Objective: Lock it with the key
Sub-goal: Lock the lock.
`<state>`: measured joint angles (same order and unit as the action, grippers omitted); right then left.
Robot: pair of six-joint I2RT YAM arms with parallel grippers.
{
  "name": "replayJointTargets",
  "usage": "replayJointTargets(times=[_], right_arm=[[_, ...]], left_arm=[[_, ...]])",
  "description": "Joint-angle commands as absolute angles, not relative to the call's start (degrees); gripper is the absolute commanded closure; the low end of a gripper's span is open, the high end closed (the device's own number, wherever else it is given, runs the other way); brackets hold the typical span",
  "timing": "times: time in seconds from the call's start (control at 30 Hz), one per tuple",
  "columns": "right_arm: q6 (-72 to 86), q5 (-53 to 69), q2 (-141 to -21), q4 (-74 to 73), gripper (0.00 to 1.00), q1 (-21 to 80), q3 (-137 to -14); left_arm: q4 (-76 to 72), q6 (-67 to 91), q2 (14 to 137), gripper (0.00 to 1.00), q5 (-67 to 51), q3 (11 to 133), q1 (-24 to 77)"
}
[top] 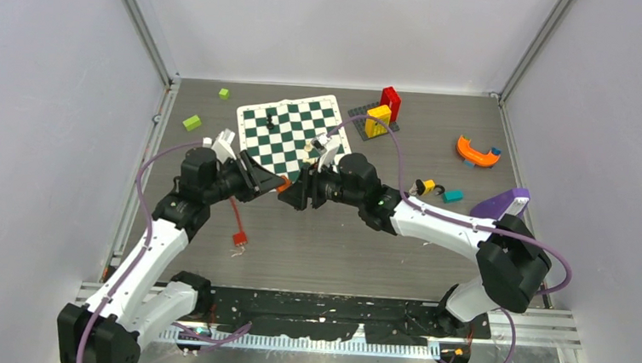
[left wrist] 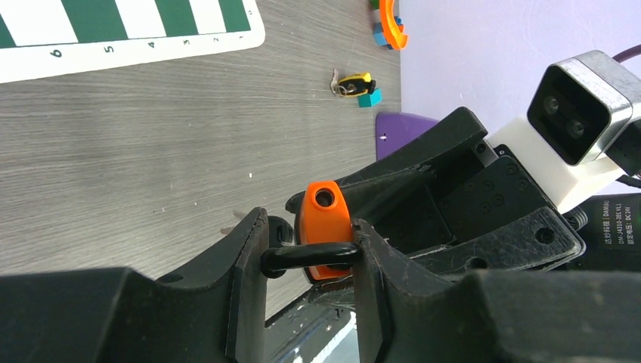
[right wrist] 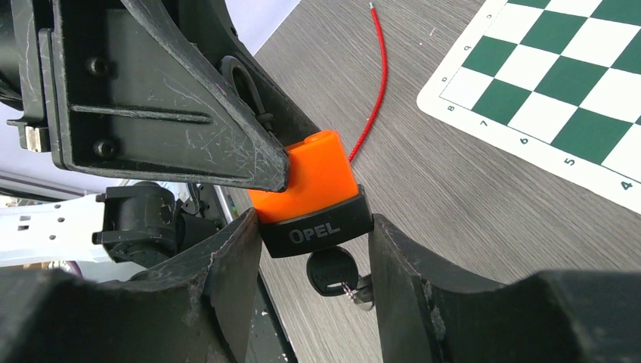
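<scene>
The shackle lies end to end in my left gripper, crosswise to the orange body's open hole, so I need to open and pinch the shackle across its thin sides [left wrist: 311, 256].
An orange padlock [top: 285, 183] with a black base marked OPEL [right wrist: 314, 231] hangs above the table between both grippers. My left gripper [left wrist: 310, 257] is shut on its black shackle [left wrist: 302, 257], with the orange body [left wrist: 325, 219] just behind the fingers. My right gripper [right wrist: 314, 249] is closed on the sides of the black base. A black-headed key [right wrist: 330, 271] sits in the keyhole under the base and hangs free between the right fingers, touching neither. In the top view the left gripper [top: 268, 182] and the right gripper [top: 298, 193] meet nose to nose.
A green and white chessboard [top: 291, 128] lies just behind the grippers. A red cable [top: 236, 218] lies on the table below the left arm. Green blocks [top: 191, 122], yellow and red bricks [top: 379, 117], an orange curved piece [top: 476, 152] and a teal block [top: 453, 195] lie further off.
</scene>
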<state>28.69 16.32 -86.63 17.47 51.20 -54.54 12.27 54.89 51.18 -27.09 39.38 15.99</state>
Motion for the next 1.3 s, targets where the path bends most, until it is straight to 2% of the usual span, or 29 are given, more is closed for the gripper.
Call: replayJointTargets(times=[0.0, 0.17, 0.3, 0.6, 0.73, 0.9, 1.1, 1.27], right_arm=[[30.12, 15.12, -85.73, 24.05, 0.71, 51.90, -58.24], [30.36, 10.51, -86.00, 22.25, 0.70, 51.94, -58.58], [30.90, 9.95, -86.82, 23.41, 0.70, 51.94, -58.75], [29.25, 6.88, -86.32, 23.79, 0.70, 51.99, -57.94], [24.66, 5.41, -86.18, 22.38, 0.70, 53.17, -58.53], [19.00, 3.71, -86.63, 21.18, 0.70, 56.05, -58.81], [16.95, 2.24, -86.18, 21.33, 0.71, 57.41, -58.02], [15.56, 0.80, -86.32, 21.18, 0.71, 58.02, -58.24]], left_arm=[[11.54, 54.72, 51.34, 0.79, -29.38, 39.82, 16.46], [15.30, 54.74, 48.96, 0.49, -25.90, 40.33, 16.46], [11.76, 56.47, 45.76, 0.30, -26.38, 38.50, 16.46], [23.52, 51.98, 40.39, 0.10, -15.45, 42.55, 16.44], [23.26, 52.24, 39.56, 0.13, -16.43, 44.20, 16.50], [20.47, 55.60, 41.04, 0.26, -17.95, 45.69, 16.48], [26.18, 59.95, 43.98, 0.40, -11.80, 46.74, 16.50], [24.48, 63.19, 44.99, 0.46, -13.59, 45.08, 16.52]])
